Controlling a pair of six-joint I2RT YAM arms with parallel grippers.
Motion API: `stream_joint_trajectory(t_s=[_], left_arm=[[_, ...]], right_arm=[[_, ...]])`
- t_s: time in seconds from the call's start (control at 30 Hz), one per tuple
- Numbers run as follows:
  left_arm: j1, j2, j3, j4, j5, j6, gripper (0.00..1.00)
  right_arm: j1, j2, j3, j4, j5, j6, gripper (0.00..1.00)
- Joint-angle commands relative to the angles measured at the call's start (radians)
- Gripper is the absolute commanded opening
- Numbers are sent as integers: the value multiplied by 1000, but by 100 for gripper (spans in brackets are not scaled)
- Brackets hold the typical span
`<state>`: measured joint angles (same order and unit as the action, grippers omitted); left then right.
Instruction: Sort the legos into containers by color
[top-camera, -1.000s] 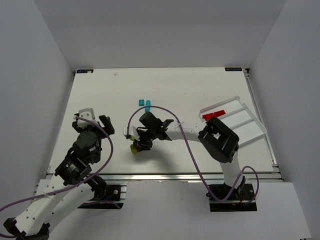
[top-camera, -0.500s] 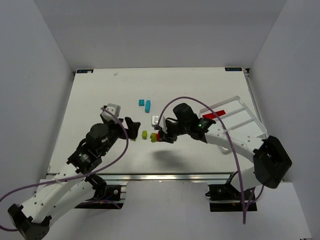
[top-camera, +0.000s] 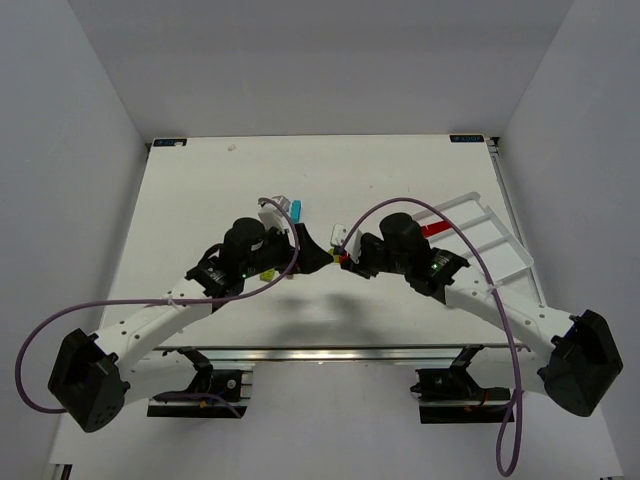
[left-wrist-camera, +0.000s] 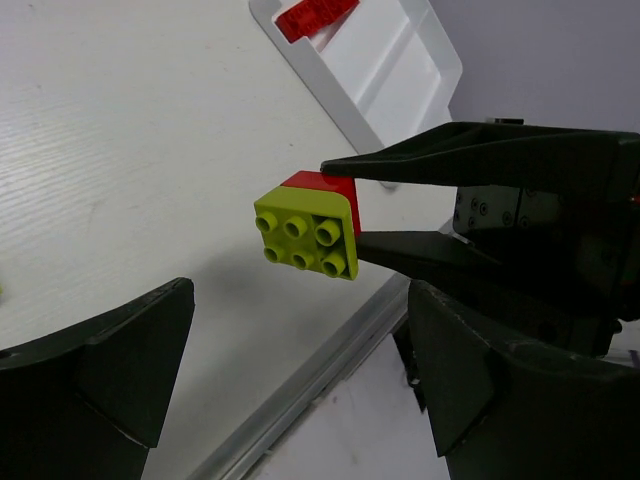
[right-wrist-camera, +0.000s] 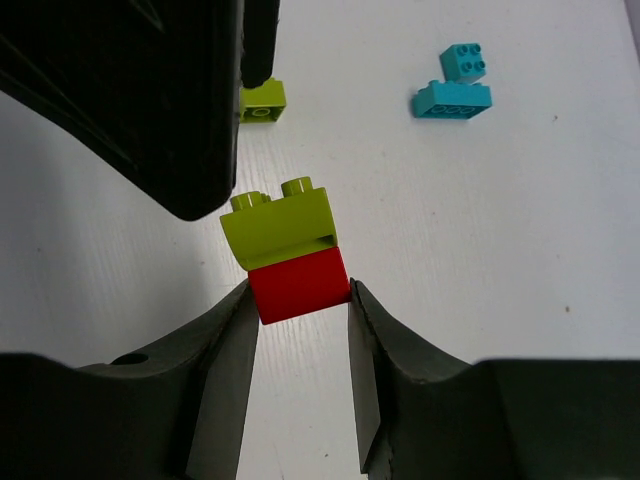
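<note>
I need to use my right gripper to let go of the red lego it holds between the tray's red lego and the far compartment's outside (top-camera: 426, 220).
My right gripper (right-wrist-camera: 298, 300) is shut on a red lego (right-wrist-camera: 298, 283) that has a lime green lego (right-wrist-camera: 278, 228) stuck to its far end, and it holds the pair above the table. My left gripper (left-wrist-camera: 300, 290) faces that pair (left-wrist-camera: 305, 235) end-on, open wide and touching nothing. From above, the two grippers meet nose to nose at mid-table, left (top-camera: 315, 255) and right (top-camera: 343, 258). Two loose lime legos (right-wrist-camera: 262, 100) and two cyan legos (right-wrist-camera: 455, 85) lie on the table. The white tray of containers (top-camera: 495, 245) holds two red legos (top-camera: 432, 230) in its far compartment.
The tray lies at the right, tilted, close to the table's right edge (top-camera: 520, 230). The table's near metal rail (left-wrist-camera: 330, 370) runs well in front of the held pair. A purple cable (top-camera: 400, 205) arches over the right arm.
The right gripper has carried the red-and-lime pair rightwards and higher above the table. The left arm has swung in from the left to face it, and its jaws have opened wider.
</note>
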<state>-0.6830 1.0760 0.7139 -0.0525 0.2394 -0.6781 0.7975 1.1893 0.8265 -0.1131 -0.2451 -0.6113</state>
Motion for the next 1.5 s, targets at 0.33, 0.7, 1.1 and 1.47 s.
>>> stream_joint_trajectory(t_s=[0.33, 0.7, 1.1, 1.47], left_arm=[[-3, 79, 47, 149, 112, -153, 98], [-3, 95, 32, 204, 133, -196, 84], [-3, 113, 24, 209, 146, -213, 85], [-3, 140, 19, 236, 163, -227, 83]], right_arm=[[-14, -100, -18, 26, -45, 28, 0], [-34, -106, 10, 16, -118, 77, 0], [-67, -114, 29, 13, -164, 111, 0], [-81, -109, 34, 23, -230, 146, 0]])
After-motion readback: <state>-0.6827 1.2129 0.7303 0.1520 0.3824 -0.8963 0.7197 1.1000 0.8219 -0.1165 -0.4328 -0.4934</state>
